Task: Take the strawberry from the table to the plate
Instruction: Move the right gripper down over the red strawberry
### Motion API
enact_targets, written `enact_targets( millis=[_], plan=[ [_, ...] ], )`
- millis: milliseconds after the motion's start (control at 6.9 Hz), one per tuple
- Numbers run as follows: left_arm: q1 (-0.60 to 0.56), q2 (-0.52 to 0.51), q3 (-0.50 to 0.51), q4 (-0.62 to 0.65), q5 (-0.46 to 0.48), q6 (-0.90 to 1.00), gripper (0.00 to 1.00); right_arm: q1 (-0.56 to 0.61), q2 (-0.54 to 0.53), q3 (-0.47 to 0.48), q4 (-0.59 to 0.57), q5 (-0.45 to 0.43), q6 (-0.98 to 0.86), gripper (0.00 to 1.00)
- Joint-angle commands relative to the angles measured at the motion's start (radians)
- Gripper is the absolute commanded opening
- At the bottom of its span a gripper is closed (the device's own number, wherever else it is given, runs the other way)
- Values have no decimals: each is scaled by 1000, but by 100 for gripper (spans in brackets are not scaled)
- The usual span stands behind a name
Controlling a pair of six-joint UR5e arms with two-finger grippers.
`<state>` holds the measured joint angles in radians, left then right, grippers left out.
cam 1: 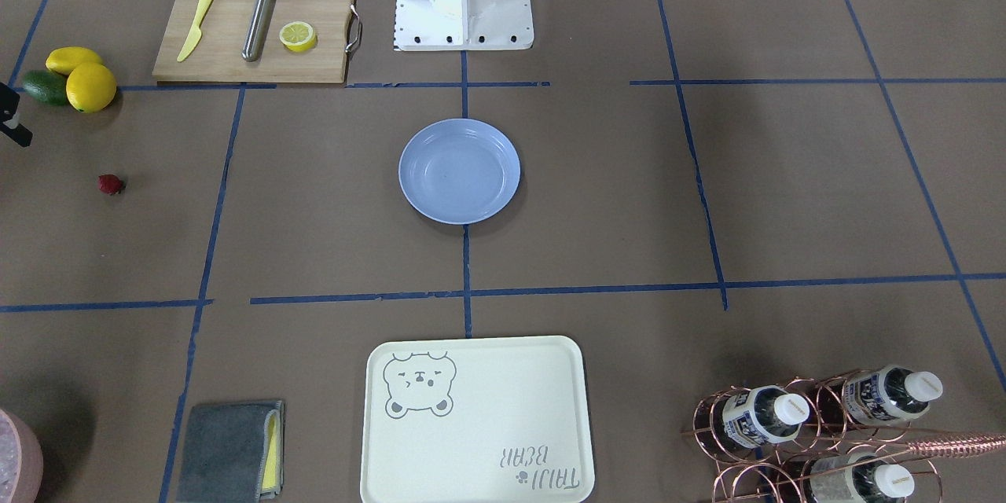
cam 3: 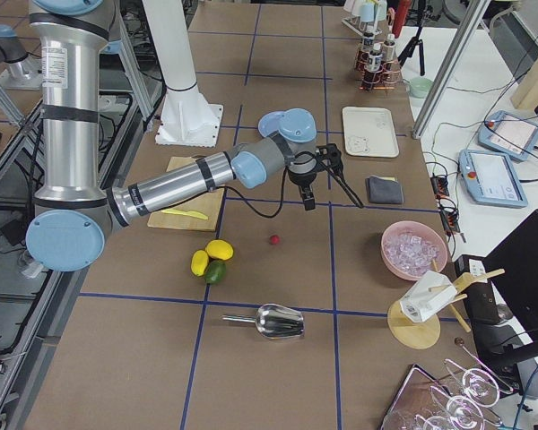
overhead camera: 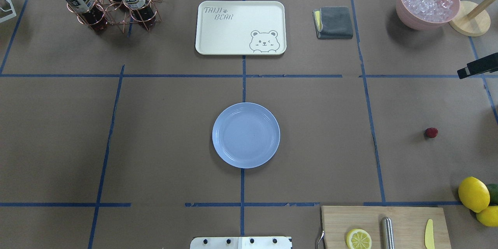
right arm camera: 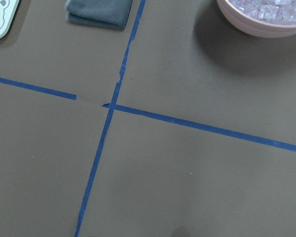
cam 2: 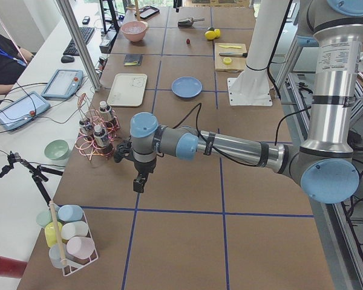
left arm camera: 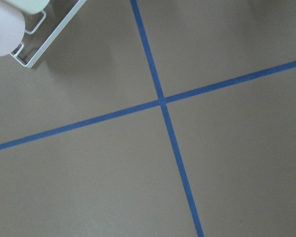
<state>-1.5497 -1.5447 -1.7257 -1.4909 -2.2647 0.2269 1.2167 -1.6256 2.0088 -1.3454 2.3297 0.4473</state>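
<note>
Next, I move my right gripper to the small dark red strawberry by the lemons and close around the strawberry's middle (cam 1: 110, 184).
The small dark red strawberry (overhead camera: 430, 132) (cam 1: 111, 184) (cam 3: 274, 240) lies alone on the brown table (overhead camera: 171, 132), far on the robot's right. The light blue plate (overhead camera: 246, 135) (cam 1: 460, 170) sits empty at the table's middle. My right gripper (cam 3: 309, 204) hangs above the table, apart from the berry on its tray-ward side. Only a black part of it (overhead camera: 476, 68) reaches the overhead view, so I cannot tell its state. My left gripper (cam 2: 139, 183) hovers far off past the bottle rack, state also unclear. Neither wrist view shows fingers.
Two lemons (overhead camera: 474, 193) and a green fruit lie near the berry. A cutting board (cam 1: 251, 31) holds a lemon half, a metal cylinder and a yellow knife. The bear tray (overhead camera: 240, 27), grey cloth (overhead camera: 334, 22), ice bowl (overhead camera: 427, 2) and bottle rack (overhead camera: 109, 0) line the far side.
</note>
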Motion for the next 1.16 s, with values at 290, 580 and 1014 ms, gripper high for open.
enact_targets(
  millis=[290, 580, 1014],
  plan=[
    [-32, 12, -5, 6, -69, 40, 100, -259, -141, -5, 300, -238, 323, 100],
    [-30, 11, -9, 5, -70, 40, 100, -356, -143, -155, 476, -381, 384, 100],
    [-30, 11, -9, 5, -70, 40, 100, -368, -145, -268, 591, -379, 373, 100]
  ],
)
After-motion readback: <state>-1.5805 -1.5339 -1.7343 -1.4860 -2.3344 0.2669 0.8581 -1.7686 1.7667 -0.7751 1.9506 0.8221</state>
